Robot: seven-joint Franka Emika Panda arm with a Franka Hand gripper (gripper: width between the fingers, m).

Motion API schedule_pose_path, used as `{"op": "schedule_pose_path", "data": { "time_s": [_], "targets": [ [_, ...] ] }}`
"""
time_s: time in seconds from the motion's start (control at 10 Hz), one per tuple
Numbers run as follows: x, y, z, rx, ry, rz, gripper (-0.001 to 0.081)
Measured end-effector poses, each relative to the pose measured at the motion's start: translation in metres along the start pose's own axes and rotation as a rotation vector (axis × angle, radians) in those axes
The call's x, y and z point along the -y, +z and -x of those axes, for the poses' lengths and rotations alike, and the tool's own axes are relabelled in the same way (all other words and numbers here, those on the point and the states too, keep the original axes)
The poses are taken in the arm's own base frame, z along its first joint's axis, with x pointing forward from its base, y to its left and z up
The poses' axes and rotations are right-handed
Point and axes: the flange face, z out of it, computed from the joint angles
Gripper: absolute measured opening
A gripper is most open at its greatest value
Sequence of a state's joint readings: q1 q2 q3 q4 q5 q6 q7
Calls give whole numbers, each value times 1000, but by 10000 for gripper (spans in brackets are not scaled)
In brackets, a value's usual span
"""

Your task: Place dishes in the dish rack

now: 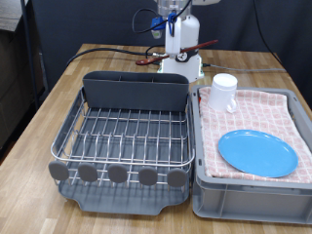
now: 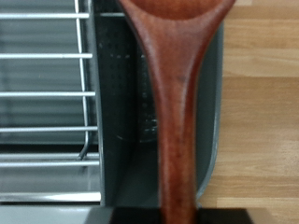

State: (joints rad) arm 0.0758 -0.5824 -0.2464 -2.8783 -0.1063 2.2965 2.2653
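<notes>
Next, my gripper lets go of the brown wooden spoon inside the dish rack's grey back compartment (image 1: 159,78), toward its end near the bin. The spoon now hangs over that compartment.
A brown wooden spoon (image 2: 177,93) fills the wrist view, its bowl end pointing away from the hand, hanging over the dish rack's grey back compartment (image 2: 121,103) beside the wire grid (image 2: 47,93). In the exterior view my gripper (image 1: 179,57) hangs at the top centre, just behind the rack's tall back compartment (image 1: 135,90); the spoon is plain to see there, held aslant. The silver wire dish rack (image 1: 122,132) holds no dishes. The blue plate (image 1: 256,152) and the white mug (image 1: 224,93) rest on the checked cloth (image 1: 268,109).
The lighter grey bin (image 1: 249,200) lined with the cloth stands at the exterior view's right, against the rack. The wooden table (image 1: 58,93) shows around both. Black cables (image 1: 146,58) lie behind the rack by the robot base.
</notes>
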Motion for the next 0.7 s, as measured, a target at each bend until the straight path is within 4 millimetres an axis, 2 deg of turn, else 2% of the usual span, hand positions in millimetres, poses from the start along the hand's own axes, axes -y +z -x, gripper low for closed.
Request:
{"op": "schedule_pose_path", "data": {
  "time_s": [0.7],
  "targets": [
    [30, 32, -34, 130, -19, 88, 84]
  ]
}}
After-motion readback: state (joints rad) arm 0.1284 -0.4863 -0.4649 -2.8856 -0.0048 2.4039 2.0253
